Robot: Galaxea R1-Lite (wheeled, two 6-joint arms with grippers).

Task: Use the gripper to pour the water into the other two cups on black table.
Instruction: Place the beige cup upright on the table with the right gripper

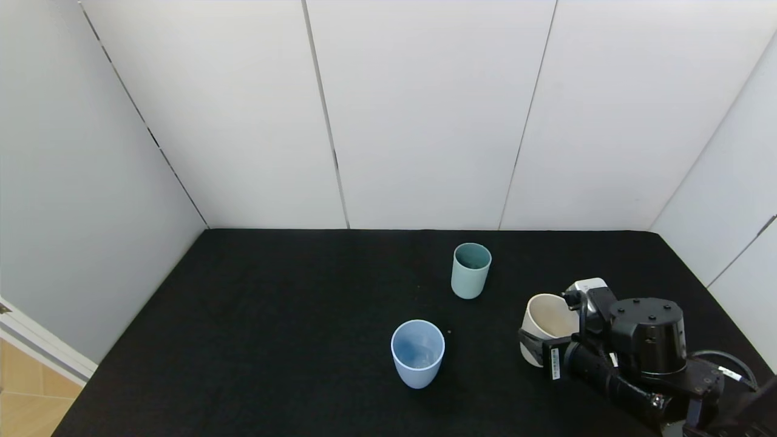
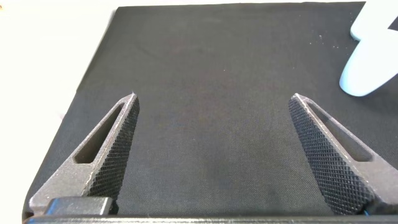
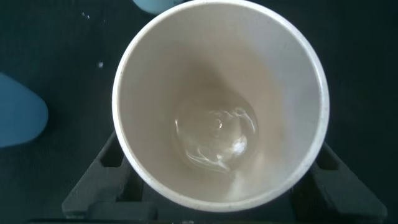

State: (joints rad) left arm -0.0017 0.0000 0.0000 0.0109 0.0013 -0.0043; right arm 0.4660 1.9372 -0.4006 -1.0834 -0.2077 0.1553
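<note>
The robot's right gripper should set the cream-beige cup down on the black table, roughly level with the light blue cup [image 1: 533,368].
My right gripper [image 1: 542,347] is at the right of the black table [image 1: 273,340], shut on the cream-beige cup [image 1: 548,321], with a finger on each side of it. In the right wrist view the cup [image 3: 217,74] fills the frame between the fingers [image 3: 102,171], and a little clear water [image 3: 214,137] lies at its bottom. The light blue cup [image 1: 417,353] stands upright near the table's middle front. The slimmer teal-green cup [image 1: 470,270] stands upright behind it. My left gripper [image 2: 213,98] is open and empty over bare table.
White wall panels close the table at the back and both sides. A pale blue cup [image 2: 367,68] shows at the edge of the left wrist view. Bare black cloth spreads to the left of the two cups.
</note>
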